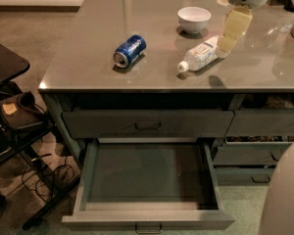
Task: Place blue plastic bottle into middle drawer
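I should close my gripper on the bottom half [211, 50] of the plastic bottle, away from the bottle's white cap.
The whitish plastic bottle [201, 55], clear and ribbed with a white cap and a pale label, lies on its side on the grey counter [152, 72], cap pointing to the front left. My gripper [227, 40] reaches down from the top right, its pale yellow tip in line with the bottle's far end in this view, but still higher up and not touching it. The middle drawer [147, 173] is pulled out wide below the counter, its flat bottom bare, with a small bar handle [148, 227] on its front.
A blue soda can [130, 49] lies left of the bottle and a white bowl [194, 18] stands behind it. The top drawer [147, 124] is shut. Narrower drawers [264, 124] are at the right. A black stand with cables [14, 126] is at the left. A pale robot part [284, 195] fills the lower right corner.
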Tool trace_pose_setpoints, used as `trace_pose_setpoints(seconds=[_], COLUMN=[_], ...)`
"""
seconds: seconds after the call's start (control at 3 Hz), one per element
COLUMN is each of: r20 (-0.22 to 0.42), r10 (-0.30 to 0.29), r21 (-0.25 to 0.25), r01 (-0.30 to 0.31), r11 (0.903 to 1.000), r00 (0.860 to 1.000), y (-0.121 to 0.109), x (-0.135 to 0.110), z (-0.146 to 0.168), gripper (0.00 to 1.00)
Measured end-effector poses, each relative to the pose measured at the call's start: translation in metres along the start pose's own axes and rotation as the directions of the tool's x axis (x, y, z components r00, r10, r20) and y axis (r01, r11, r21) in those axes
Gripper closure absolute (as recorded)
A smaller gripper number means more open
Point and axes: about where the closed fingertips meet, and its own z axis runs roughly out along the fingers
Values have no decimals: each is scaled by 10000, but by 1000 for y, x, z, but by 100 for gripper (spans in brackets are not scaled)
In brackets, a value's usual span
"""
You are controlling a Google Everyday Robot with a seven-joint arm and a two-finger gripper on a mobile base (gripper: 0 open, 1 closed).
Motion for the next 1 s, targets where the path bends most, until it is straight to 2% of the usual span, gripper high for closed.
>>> trace_pose_setpoints(seconds=[0.33,0.67,1.0], r20=[506,1007,1415], r10=[362,331,-146], r21=[111,-402,-668], r01=[-368,-292,242], r11=[9993,9988,9975], r00=[9981,9944,9898], y=[-15,-38,-56], x=[21,24,9], z=[12,55,96], gripper=[0,0,0])
